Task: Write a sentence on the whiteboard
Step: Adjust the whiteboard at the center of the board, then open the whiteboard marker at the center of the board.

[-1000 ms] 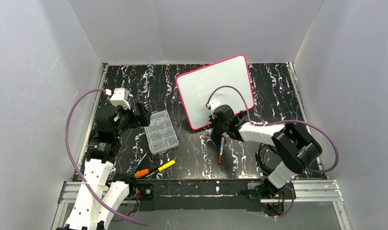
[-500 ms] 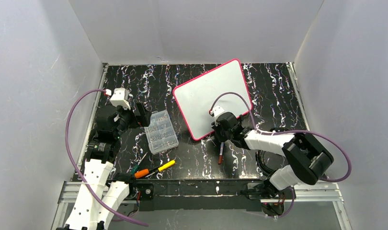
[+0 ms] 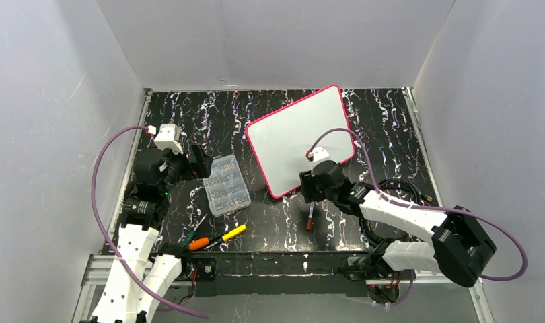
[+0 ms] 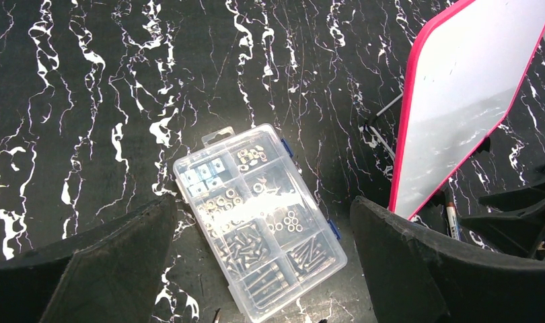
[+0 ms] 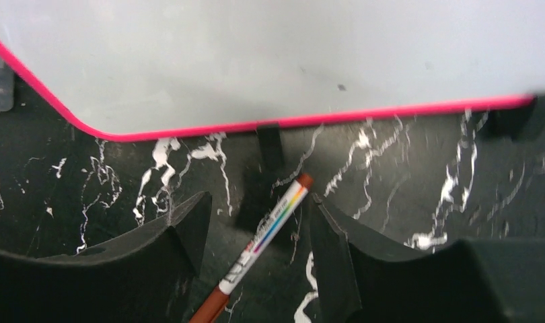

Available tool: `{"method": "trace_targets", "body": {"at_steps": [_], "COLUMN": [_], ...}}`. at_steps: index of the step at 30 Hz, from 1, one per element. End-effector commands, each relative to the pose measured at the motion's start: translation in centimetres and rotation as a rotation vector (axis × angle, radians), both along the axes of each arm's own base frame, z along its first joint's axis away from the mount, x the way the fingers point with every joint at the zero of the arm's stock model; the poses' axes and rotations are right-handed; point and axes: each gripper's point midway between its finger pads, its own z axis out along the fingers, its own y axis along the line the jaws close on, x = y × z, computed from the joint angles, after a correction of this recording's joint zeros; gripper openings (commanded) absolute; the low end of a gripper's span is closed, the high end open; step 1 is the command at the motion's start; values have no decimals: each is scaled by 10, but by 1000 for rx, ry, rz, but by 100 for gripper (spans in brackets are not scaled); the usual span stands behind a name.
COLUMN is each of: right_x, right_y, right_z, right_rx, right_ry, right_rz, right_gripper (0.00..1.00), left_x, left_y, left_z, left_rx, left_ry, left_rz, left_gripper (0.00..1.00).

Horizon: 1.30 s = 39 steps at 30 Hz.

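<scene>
My right gripper should back off, as it straddles the marker's far end, and grip the marker's white body [image 5: 262, 237], so the marker's near end is left for my left gripper.
The whiteboard [image 3: 298, 138], white with a pink-red rim, stands propped at a slant at the back middle of the table. It also shows in the left wrist view [image 4: 465, 101] and the right wrist view [image 5: 270, 54]. Its face is blank; no sentence shows. A brown-red marker [image 3: 311, 217] with a white barrel lies on the table in front of the board. My right gripper [image 3: 311, 190] is open and empty just below the board's near edge, its jaws [image 5: 260, 202] astride the marker's [image 5: 266, 245] far end without touching it. My left gripper [image 3: 201, 161] is open and empty.
A clear organizer box [image 3: 227, 185] of screws and nuts lies under the left gripper's [image 4: 263, 208] open jaws, as the left wrist view [image 4: 260, 219] shows. An orange-handled screwdriver [image 3: 199, 243] and a yellow-handled one [image 3: 234, 233] lie near the front edge. White walls surround the table.
The whiteboard has turned a little and slid toward the near side. My right gripper has shifted right and nearer, its arm folding back, elbow swinging out to the right. The marker and left arm have not moved.
</scene>
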Motion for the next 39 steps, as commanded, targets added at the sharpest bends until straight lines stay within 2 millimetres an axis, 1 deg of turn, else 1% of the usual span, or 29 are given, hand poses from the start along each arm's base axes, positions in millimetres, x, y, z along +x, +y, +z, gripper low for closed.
{"method": "trace_targets", "body": {"at_steps": [1,3,6,10,18,21,25,28,33,36,39], "right_x": [-11,-18,-25,-26,-20,-20,-20,-20,-22,-22,-24], "right_y": [-30,-35,-37,-34,-13,-9,-15,-19,-20,-26,-27], "right_z": [-4,-8,-12,-17,-22,-25,-31,-35,-43,-48,-53], "right_rx": [-21,-21,-30,-31,-19,-47,-102,-125,-134,-136,-97], "right_ry": [94,131,168,195,209,212,217,222,237,234,232], "right_rz": [-242,-295,-345,-394,-393,-397,-450,-477,-498,-541,-560], "right_gripper": [64,62,61,60,57,53,44,43,42,37,33], "left_x": [-4,-4,-3,-3,-3,-4,-4,-5,-5,-5,-7], "left_y": [-6,-7,-7,-6,-8,-10,-12,-12,-11,-14,-18], "left_z": [1,1,0,-1,-2,-2,-2,-2,-2,-1,-3], "left_rx": [-6,-6,-6,-6,-6,-6,-5,-3,1,3,6], "left_ry": [-3,0,3,8,9,8,8,8,8,5,12], "left_rz": [-36,-38,-38,-35,-44,-58,-67,-67,-67,-83,-115], "left_gripper": [99,99,99,99,99,99,99,99,99,99,99]}}
